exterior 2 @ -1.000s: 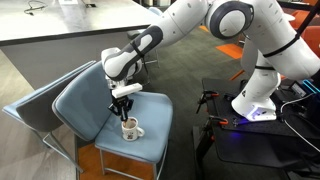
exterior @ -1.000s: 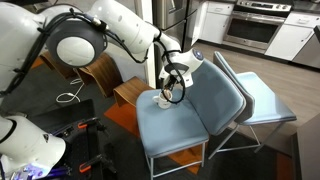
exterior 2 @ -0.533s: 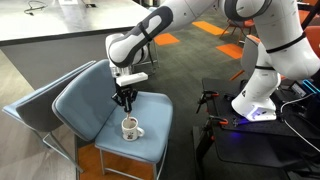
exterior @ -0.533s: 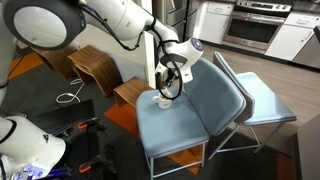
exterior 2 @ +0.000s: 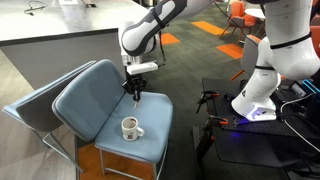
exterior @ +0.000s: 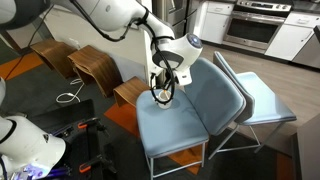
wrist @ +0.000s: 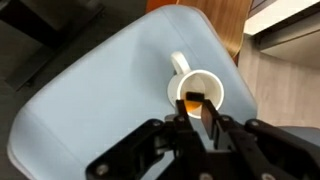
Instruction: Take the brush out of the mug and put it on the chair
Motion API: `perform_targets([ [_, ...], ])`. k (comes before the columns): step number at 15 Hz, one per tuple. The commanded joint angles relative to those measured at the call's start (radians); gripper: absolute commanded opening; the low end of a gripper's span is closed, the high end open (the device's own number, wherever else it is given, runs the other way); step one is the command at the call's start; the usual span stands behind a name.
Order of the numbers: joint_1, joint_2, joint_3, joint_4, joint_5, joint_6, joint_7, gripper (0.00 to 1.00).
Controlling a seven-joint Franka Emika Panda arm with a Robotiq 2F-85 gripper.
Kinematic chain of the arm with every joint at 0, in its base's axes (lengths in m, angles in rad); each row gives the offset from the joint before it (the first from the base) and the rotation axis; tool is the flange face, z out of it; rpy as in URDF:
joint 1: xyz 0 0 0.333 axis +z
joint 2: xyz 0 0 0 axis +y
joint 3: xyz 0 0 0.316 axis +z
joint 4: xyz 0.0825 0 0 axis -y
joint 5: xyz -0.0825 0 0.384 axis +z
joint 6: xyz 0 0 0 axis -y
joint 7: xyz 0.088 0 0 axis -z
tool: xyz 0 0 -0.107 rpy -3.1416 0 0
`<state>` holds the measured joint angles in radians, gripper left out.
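Observation:
The brush will go down from my gripper onto the middle of the slate-blue seat [exterior: 178,116], where I need to leave it beside the white mug.
The white mug [wrist: 214,84] stands on the seat of the slate-blue chair [wrist: 95,90]. The jaws stand close together, shut on the brush [wrist: 193,100]; its orange handle and dark tip show end-on at the fingertips, over the mug's mouth. In an exterior view my gripper [exterior 2: 133,95] hangs well above the mug [exterior 2: 130,127] and towards the far side of the chair seat [exterior 2: 100,115]. In both exterior views a bit of the brush shows below the jaws. My gripper [exterior: 160,93] leaves the mug on the chair [exterior: 195,115] in plain view.
A paler blue chair [exterior: 255,95] stands pressed behind the slate-blue one and also shows in the other exterior view [exterior 2: 28,105]. Brown wooden stools [exterior: 95,65] stand beside the chair. The robot base [exterior 2: 258,95] stands on a black table nearby, and a cable lies on the floor.
My gripper has lifted the brush up out of the mug and moved about as far across towards the far side of the seat. The mug has stayed where it was.

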<state>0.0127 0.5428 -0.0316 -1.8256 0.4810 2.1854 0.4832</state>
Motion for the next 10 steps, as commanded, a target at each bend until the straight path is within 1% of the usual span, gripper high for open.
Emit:
perform_targets([
  [1,0.017,-0.005,-0.039,-0.031,-0.026,0.042,0.094,0.06],
  [2,0.021,0.01,-0.052,-0.02,-0.039,0.05,0.119,0.06],
  [6,0.075,0.098,-0.131,0.055,-0.173,0.043,0.354,0.06],
  [7,0.082,0.12,-0.139,0.076,-0.197,0.036,0.401,0.06],
  [10,0.091,0.207,-0.143,0.187,-0.256,0.017,0.464,0.06],
])
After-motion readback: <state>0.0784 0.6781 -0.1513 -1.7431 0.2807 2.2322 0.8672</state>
